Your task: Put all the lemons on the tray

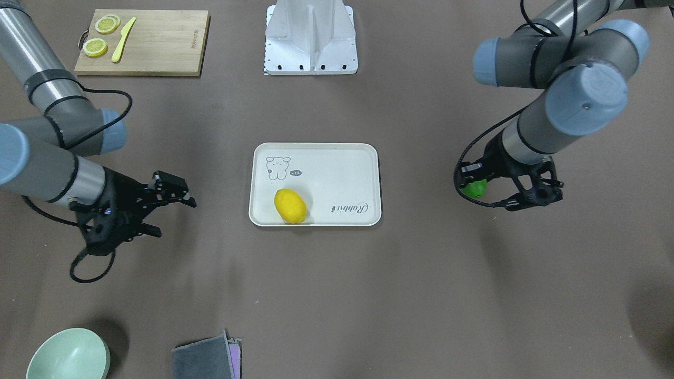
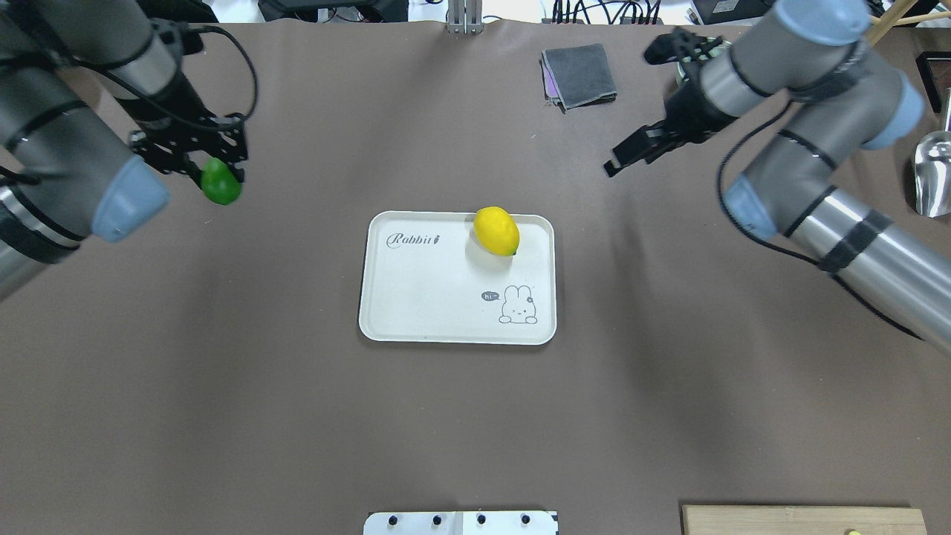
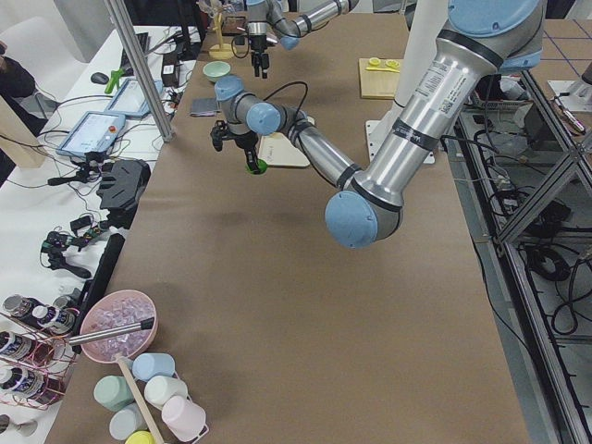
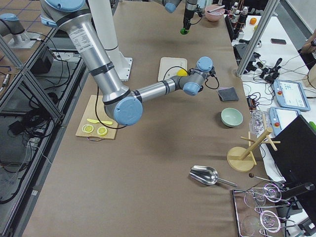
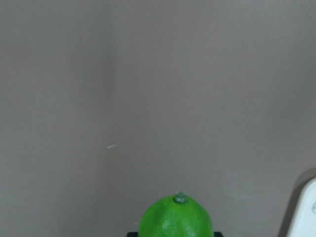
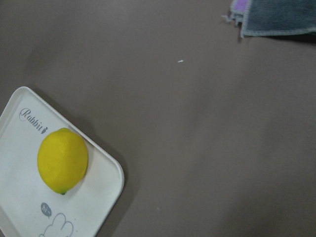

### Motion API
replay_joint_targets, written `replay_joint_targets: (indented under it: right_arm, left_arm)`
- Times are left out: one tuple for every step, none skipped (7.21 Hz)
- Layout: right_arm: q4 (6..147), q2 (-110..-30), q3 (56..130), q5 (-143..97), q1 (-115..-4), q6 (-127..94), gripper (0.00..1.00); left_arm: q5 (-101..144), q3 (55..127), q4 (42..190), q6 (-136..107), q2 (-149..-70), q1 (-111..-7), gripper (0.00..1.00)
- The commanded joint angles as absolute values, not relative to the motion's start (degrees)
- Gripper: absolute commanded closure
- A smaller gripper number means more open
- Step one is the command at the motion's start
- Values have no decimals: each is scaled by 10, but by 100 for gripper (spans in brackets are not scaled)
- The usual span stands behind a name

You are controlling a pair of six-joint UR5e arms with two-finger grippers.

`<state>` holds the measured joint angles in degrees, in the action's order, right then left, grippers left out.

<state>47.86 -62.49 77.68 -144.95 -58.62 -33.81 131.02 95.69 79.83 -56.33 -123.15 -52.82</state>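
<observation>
Next, I let go of the green lemon with my left gripper on the off-white tray point(image 1: 360, 185) beside the R of the "Rabbit" script.
The off-white tray point(image 2: 431, 297) with the rabbit drawing lies mid-table, also in the front view point(image 1: 337, 168). The yellow lemon point(image 2: 496, 230) lies on it near the "Rabbit" script side, also in the front view point(image 1: 290, 206) and the right wrist view point(image 6: 62, 160). My left gripper point(image 2: 217, 172) is shut on the green lemon point(image 2: 221, 184) and holds it above the table, well to the tray's left. The green lemon also shows in the front view point(image 1: 475, 188) and the left wrist view point(image 5: 176, 219). My right gripper point(image 1: 175, 217) is open and empty, off the tray's other side.
A wooden cutting board point(image 1: 152, 47) with lemon slices point(image 1: 96, 47) and a yellow knife point(image 1: 123, 39) lies near the robot's right. A pale green bowl point(image 1: 68, 355) and folded grey cloths point(image 1: 205, 358) lie at the far edge. A metal scoop point(image 2: 932, 174) lies at the right.
</observation>
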Motion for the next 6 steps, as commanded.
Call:
replay_joint_targets:
  right_arm:
    - [443, -698, 809, -1516, -654, -336, 1]
    - [456, -745, 861, -1510, -657, -341, 1]
    - [517, -782, 924, -1502, -657, -340, 1]
    - [572, -829, 986, -1467, -657, -336, 1]
    - [590, -868, 1016, -1443, -657, -335, 1]
    - [631, -901, 1043, -1407, -657, -335, 1]
  left_arm:
    - [1266, 951, 800, -640, -1274, -455, 100]
    - [1252, 946, 804, -669, -1289, -431, 100]
    - [1235, 936, 805, -701, -1308, -411, 100]
    - [1220, 904, 806, -723, -1339, -397, 100]
    - [1206, 876, 808, -738, -1364, -381, 100]
    - [1194, 852, 836, -747, -1368, -369, 100]
